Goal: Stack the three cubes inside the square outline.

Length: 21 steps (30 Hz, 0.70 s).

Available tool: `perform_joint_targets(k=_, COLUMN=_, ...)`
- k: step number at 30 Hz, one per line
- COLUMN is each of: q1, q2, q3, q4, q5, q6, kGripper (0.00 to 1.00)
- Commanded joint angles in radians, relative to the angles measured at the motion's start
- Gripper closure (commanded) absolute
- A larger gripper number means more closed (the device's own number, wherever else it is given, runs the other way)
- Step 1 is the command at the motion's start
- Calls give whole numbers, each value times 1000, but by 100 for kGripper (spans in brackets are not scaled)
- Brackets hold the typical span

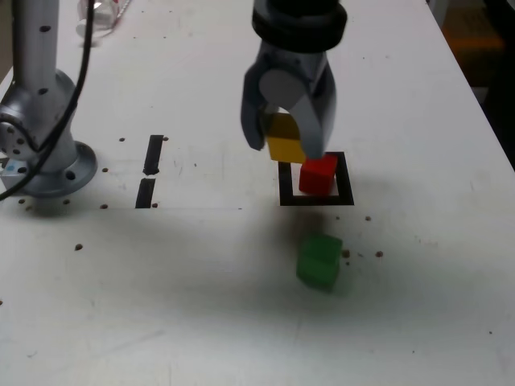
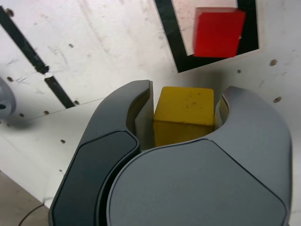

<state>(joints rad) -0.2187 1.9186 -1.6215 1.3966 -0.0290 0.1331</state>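
My gripper will let go of the yellow cube on top of the red cube [image 1: 321,150] [image 2: 219,32] inside the black square outline.
My gripper [image 1: 287,143] is shut on the yellow cube [image 1: 285,137], which it holds above the table just to the exterior view's left of the square outline [image 1: 315,199]. In the wrist view the yellow cube [image 2: 183,114] sits clamped between both fingers [image 2: 141,113]. The red cube [image 1: 318,174] rests inside the black square outline [image 2: 178,52]; the red cube [image 2: 218,32] is apart from the gripper. The green cube [image 1: 319,260] lies on the table in front of the outline, outside it.
The arm's grey base [image 1: 44,153] stands at the exterior view's left. Two short black strips [image 1: 150,170] lie between the base and the outline. Small dark specks dot the white table [image 1: 201,305]. The table's edge runs along the exterior view's right.
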Motion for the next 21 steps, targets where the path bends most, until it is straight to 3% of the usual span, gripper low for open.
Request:
perform_joint_targets(k=1, q1=3, q2=18, q3=-15, q4=-5, q5=8, q6=0, kGripper=59)
perform_joint_targets(k=21, q1=53, q2=125, q3=-97, q4=0, q5=49, q6=29, kGripper=57)
